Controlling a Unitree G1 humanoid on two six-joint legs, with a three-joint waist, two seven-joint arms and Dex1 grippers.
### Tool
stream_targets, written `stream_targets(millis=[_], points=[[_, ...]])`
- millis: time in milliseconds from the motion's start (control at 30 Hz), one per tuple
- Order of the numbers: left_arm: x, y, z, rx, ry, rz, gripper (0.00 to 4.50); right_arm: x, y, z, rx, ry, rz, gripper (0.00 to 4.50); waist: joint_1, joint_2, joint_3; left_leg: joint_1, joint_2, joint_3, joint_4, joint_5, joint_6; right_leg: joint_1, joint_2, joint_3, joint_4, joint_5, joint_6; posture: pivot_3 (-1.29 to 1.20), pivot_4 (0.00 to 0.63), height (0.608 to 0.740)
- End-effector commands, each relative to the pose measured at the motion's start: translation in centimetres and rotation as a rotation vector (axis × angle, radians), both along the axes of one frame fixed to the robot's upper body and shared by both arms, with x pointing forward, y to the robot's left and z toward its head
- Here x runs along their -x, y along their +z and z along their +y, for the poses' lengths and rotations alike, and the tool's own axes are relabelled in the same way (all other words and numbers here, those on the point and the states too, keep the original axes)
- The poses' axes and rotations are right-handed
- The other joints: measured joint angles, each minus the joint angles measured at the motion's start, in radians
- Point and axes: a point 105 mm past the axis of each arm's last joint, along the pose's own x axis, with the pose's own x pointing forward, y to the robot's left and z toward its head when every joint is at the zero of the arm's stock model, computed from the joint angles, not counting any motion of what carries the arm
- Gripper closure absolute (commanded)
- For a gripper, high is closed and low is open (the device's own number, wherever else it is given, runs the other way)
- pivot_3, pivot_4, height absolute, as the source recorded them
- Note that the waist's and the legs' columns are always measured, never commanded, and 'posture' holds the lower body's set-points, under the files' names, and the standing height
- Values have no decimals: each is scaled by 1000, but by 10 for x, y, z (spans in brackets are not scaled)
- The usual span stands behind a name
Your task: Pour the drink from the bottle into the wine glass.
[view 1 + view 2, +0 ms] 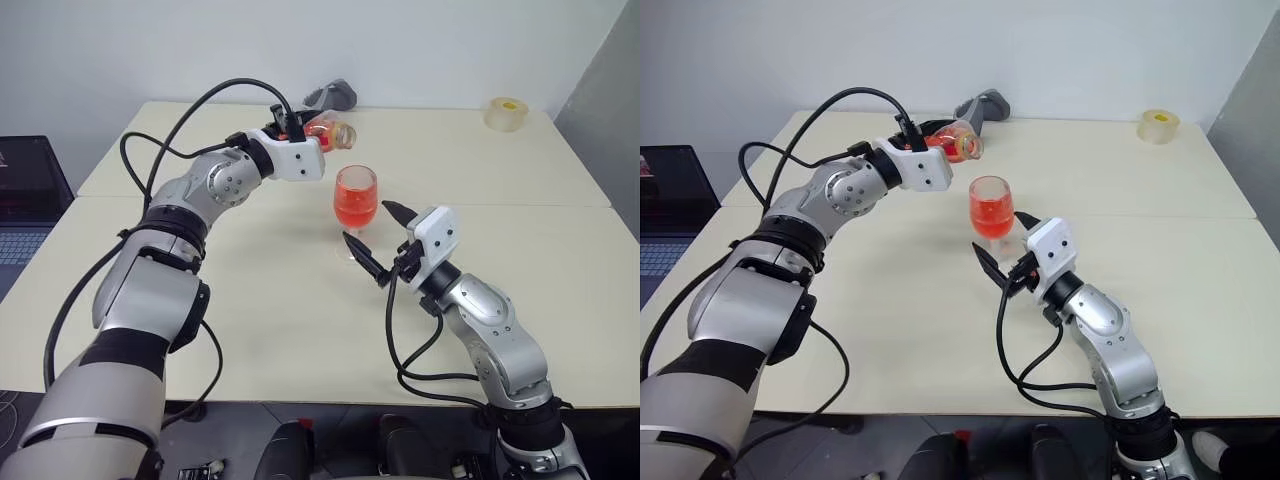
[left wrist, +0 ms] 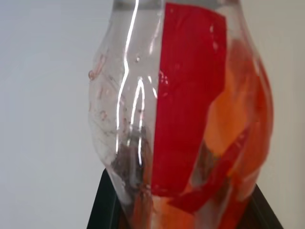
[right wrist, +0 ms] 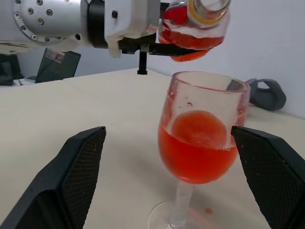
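My left gripper has the bottle to put down. It will set it near the seam, between the wine glass and the laptop (image 1: 238,231). The bottle is now above the glass's rim.
The wine glass (image 1: 356,195) stands upright mid-table, about half full of the red-orange drink (image 3: 198,160). Above and just behind its rim, the bottle (image 1: 325,131) lies tipped almost level, uncapped, mouth toward the glass, with some drink left inside. My left gripper (image 1: 298,128) is shut on the bottle's body, and its fingers (image 2: 102,205) show beside the red label (image 2: 188,95). No stream shows between bottle and glass. My right gripper (image 1: 382,235) is open at the glass, with one finger on each side of the bowl.
A roll of tape (image 1: 507,113) sits at the far right corner of the table. A grey object (image 1: 333,96) lies at the far edge behind the bottle. A laptop (image 1: 25,200) stands off the table's left side. A seam (image 1: 500,205) runs across the tabletop.
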Motion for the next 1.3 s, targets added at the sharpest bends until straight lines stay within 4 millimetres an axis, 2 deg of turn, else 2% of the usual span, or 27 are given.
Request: stream_targets(millis=[33,167,300,400,533,833,1100,1300], points=[[0,23,10,168,6,11,3492,12,14,6,3,72,-67,0,0,0,0,0,0,0,0,0,0,0,0,0,0,0,0,0,150,740],[-6,19,34,338,62,107,3492,22,10,11,38,169,-36,0,-1,0,0,0,0,0,0,0,1,0,0,0,0,0,0,0,150,740],[-10,6,65,562,119,232,3492,28,11,12,60,230,-16,0,-3,0,0,0,1,-1,0,0,1,0,0,0,0,0,0,0,150,740],[-10,-11,88,698,174,311,3493,27,14,12,57,249,5,0,-3,0,0,0,1,-1,1,0,1,0,0,-1,1,0,0,0,150,740],[-3,-51,111,881,230,442,3493,27,8,14,89,300,62,0,-2,0,0,0,1,-2,2,0,0,0,0,0,1,0,0,0,150,740],[7,-109,131,1048,363,615,3493,25,8,19,164,347,41,0,3,-1,-1,-2,0,-5,6,-1,1,2,-1,-1,1,0,0,0,150,740],[6,-123,135,1056,413,648,3493,24,9,19,170,350,31,0,3,-1,-1,-1,0,-5,6,-1,1,2,-1,-1,1,0,0,0,150,740],[9,-125,136,1063,394,643,1486,26,9,19,172,348,29,0,2,-1,-2,-1,0,-5,6,-1,1,2,-1,-1,1,0,0,0,150,740]])
